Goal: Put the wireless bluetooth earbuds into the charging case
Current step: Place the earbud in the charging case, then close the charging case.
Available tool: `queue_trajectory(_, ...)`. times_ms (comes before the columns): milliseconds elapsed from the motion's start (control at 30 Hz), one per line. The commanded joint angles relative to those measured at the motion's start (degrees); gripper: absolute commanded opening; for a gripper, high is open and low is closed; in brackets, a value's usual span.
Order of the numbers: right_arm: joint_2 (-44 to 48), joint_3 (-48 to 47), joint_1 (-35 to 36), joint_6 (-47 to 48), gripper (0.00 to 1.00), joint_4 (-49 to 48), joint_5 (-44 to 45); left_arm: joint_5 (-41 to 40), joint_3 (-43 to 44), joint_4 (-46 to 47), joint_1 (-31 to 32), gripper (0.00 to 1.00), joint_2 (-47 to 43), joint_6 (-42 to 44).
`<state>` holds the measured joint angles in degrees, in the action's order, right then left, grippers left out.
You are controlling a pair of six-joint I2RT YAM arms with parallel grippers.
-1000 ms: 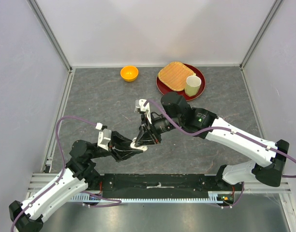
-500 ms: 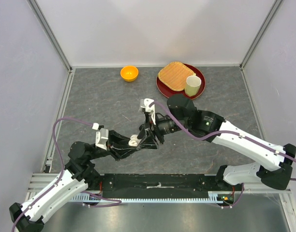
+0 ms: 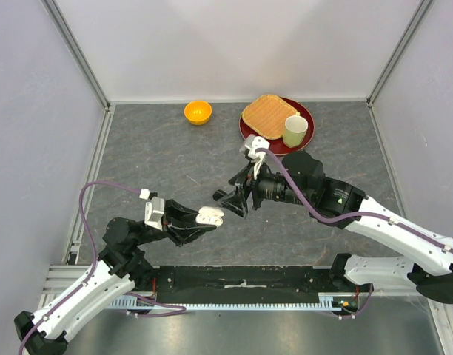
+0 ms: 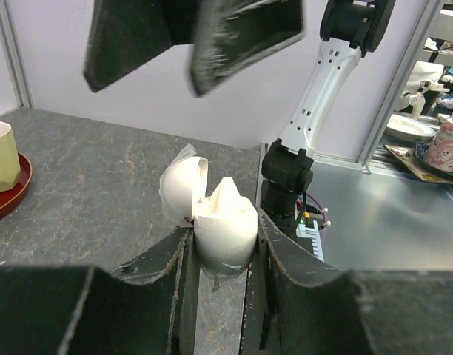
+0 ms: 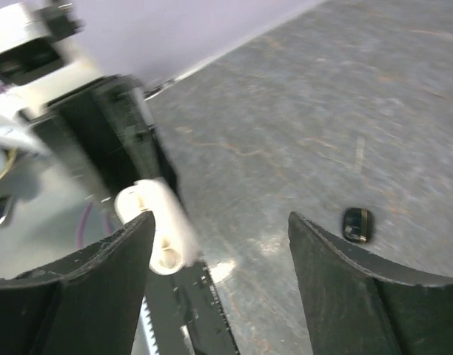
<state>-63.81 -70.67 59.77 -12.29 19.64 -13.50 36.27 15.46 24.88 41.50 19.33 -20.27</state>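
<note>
Next, my left gripper releases the white charging case on the grey table [image 3: 230,221] in front of the small black object.
My left gripper [image 3: 202,220] is shut on the white charging case [image 3: 210,215], holding it above the table. In the left wrist view the case [image 4: 225,225] sits between the fingers with its lid [image 4: 180,189] swung open. A white earbud [image 4: 226,192] stands in its top. My right gripper [image 3: 232,201] hangs open just right of the case, holding nothing. In the right wrist view the case [image 5: 154,220] shows behind the left finger, and a small black case [image 5: 356,224] lies on the table near the right finger.
An orange bowl [image 3: 198,112] stands at the back. At the back right, a red plate [image 3: 306,116] carries a woven mat [image 3: 268,115] and a cream cup [image 3: 294,130]. Walls with metal rails enclose the grey table.
My right gripper has opened and drawn back to the right, away from the case. The left gripper has shifted slightly left and lower, still gripping the case.
</note>
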Motion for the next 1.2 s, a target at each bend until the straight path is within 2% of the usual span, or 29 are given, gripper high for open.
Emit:
queue_trajectory(0, 2.6, 2.0, -0.5, -6.3, 0.82, -3.7, 20.1, -0.4, 1.1, 0.7, 0.1, 0.02, -0.9, -1.3)
queue_trajectory(133, 3.1, 4.0, -1.1, -14.7, 0.87, -3.6, 32.3, -1.3, 0.9, 0.5, 0.1, 0.02, -1.3, -1.1)
queue_trajectory(167, 2.7, 4.5, -1.4, -17.1, 0.88, -3.3, 33.0, -1.4, 0.9, 0.5, 0.1, 0.02, -1.3, -1.1)
queue_trajectory(367, -1.0, 6.2, -2.6, -22.9, 0.88, -4.7, 21.4, -1.6, 1.0, 0.5, 0.1, 0.02, -1.2, -1.1)
queue_trajectory(467, -1.6, 8.0, -2.6, -24.1, 0.89, -8.5, 18.1, -1.3, 1.0, 0.5, 0.0, 0.02, -0.9, -1.2)
queue_trajectory(633, -2.6, 8.4, -2.6, -24.0, 0.89, -10.4, 17.0, -1.3, 1.2, 0.5, 0.1, 0.02, -0.8, -1.1)
queue_trajectory(1000, -7.1, 6.6, -2.6, -22.4, 0.90, -10.9, 7.3, -2.9, 0.5, 1.8, 0.1, 0.02, -0.2, -1.0)
queue_trajectory(1167, -7.9, 7.1, -2.6, -22.4, 0.89, -12.4, 6.2, -4.3, 1.1, 1.0, 0.1, 0.02, 0.1, -0.8)
